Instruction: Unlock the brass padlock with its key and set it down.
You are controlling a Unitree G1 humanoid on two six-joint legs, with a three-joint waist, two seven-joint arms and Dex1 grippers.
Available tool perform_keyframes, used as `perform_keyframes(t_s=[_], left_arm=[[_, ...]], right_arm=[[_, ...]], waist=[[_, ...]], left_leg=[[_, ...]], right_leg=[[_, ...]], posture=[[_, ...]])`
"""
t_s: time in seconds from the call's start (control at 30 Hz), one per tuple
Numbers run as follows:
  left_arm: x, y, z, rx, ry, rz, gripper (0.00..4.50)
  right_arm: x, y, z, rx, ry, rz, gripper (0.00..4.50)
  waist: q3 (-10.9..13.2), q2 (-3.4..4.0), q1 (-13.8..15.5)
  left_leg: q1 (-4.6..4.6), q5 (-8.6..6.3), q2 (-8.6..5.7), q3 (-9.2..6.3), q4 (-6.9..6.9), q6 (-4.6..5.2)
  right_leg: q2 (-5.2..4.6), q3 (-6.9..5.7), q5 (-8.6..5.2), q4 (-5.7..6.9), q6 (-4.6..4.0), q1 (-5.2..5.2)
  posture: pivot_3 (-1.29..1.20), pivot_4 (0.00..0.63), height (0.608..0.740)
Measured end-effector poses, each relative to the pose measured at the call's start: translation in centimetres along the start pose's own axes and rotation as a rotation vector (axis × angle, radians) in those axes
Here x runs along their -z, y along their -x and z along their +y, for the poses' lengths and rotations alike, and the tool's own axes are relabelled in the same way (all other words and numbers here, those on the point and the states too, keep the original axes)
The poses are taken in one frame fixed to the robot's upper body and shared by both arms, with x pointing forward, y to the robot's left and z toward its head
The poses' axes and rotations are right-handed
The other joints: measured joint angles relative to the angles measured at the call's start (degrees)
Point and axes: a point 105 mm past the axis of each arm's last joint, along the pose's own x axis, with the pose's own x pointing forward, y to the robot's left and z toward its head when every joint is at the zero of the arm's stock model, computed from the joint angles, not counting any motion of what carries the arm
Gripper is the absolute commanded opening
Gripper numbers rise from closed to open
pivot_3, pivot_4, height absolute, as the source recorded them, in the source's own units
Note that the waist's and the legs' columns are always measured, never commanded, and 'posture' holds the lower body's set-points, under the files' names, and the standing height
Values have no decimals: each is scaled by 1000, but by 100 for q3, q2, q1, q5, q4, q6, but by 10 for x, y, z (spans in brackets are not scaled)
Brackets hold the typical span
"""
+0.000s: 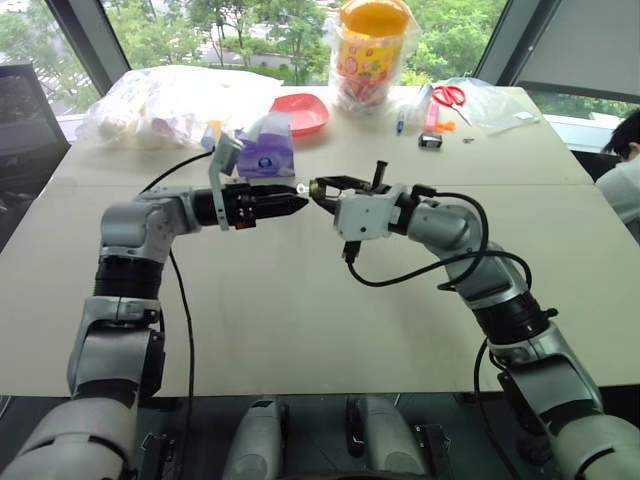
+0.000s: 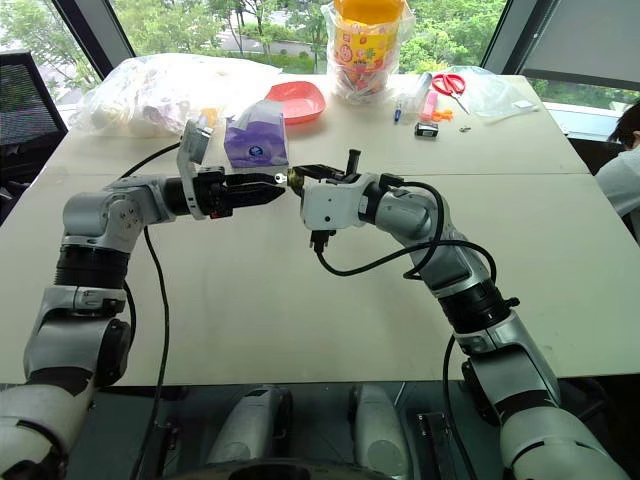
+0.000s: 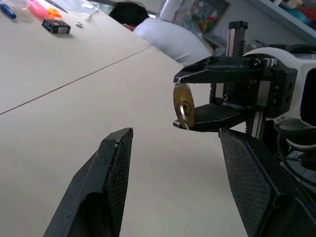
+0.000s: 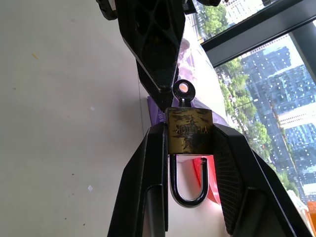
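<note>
My left gripper will take the padlock's body (image 4: 189, 131), as the padlock's shackle points back into my right gripper, so that my right gripper is free to grasp the padlock's shackle.
My right gripper (image 1: 320, 187) is shut on the brass padlock (image 4: 190, 131), held above the table at mid-height. Its dark shackle (image 4: 187, 195) points back toward the wrist. The key (image 4: 183, 91) sticks out of the padlock's keyhole, its round head toward my left gripper. In the left wrist view the padlock (image 3: 183, 101) and key (image 3: 183, 117) sit just ahead of the left gripper (image 3: 175, 136). That gripper is open, its fingers spread wide and apart from the key. Both grippers point level at each other, nearly tip to tip.
Along the table's far edge lie a purple tissue pack (image 1: 265, 155), a red bowl (image 1: 300, 112), a bagged jar with an orange lid (image 1: 372, 50), red scissors (image 1: 450, 97), a blue pen (image 1: 400, 122) and a small black box (image 1: 430, 141). A person (image 1: 625, 170) sits at the right.
</note>
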Motion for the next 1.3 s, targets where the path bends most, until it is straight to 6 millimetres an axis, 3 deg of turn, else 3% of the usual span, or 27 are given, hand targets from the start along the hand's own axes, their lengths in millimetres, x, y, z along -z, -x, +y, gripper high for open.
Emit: perform_keyframes(t_s=[0.23, 0.33, 0.5, 0.77, 1.0, 1.03, 1.17, 1.2, 1.23, 1.3], left_arm=[[-3, -12, 1, 11, 6, -23, 2842], [-10, -17, -1, 24, -7, -34, 2000], [-9, -19, 1, 28, 3, -42, 57], [-8, -18, 1, 28, 0, -38, 23], [-4, -17, 4, 14, -13, -19, 0], [-3, -17, 4, 13, -11, -19, 0], [2, -12, 6, -2, -6, -11, 0], [2, -9, 7, -11, -8, -9, 0], [1, -7, 7, -16, -12, -7, 0], [0, -3, 4, -8, -33, -5, 0]], right_arm=[[-1, -1, -1, 7, 11, -1, 688], [-1, -1, -1, 8, 9, -3, 688], [-1, -1, -1, 8, 15, 3, 688], [-1, -2, -1, 8, 21, 3, 688], [2, -1, -3, 18, -11, 18, 4139], [4, 0, -3, 17, -14, 31, 4463], [25, 15, -2, 14, -57, 133, 4463], [31, 21, -2, 29, -114, 157, 3784], [36, 26, -3, 50, -169, 170, 3506], [37, 37, -7, 110, -392, 157, 2383]], waist=[[0, 0, -6], [0, 0, -6], [0, 0, -8], [0, 0, -8], [0, 0, -7], [0, 0, -6], [0, 0, 7], [0, 0, 7], [0, 0, 6], [0, 0, 5]], left_leg=[[0, 0, 0, 0, 0, 0], [1, 0, 0, 0, 0, 0], [0, 0, 0, 0, -1, 0], [0, 0, 0, 0, -1, 0], [0, 0, 0, 0, 0, 0], [0, 0, 0, 0, -1, 0], [-1, 0, 0, 0, -1, 0], [-1, 0, 0, 0, -1, 0], [-1, 0, 0, -1, -1, 0], [-1, 0, 2, -1, -2, 0]], right_leg=[[1, 0, 0, 1, 0, 0], [1, 0, 0, 0, 0, 0], [1, 0, 0, 0, 0, 0], [1, 0, 0, 0, 0, 0], [1, 0, 0, 0, 0, 0], [1, 0, 0, 0, 0, 0], [0, 0, 0, -1, 0, 0], [0, 0, 0, -2, 0, 0], [0, 0, 0, -1, 0, 0], [0, 0, 0, 0, -1, 0]], posture=[[0, 150, 740], [0, 150, 740], [0, 150, 740], [0, 150, 740], [0, 150, 740], [0, 150, 740], [0, 150, 740], [0, 150, 740], [0, 150, 740], [0, 150, 740]])
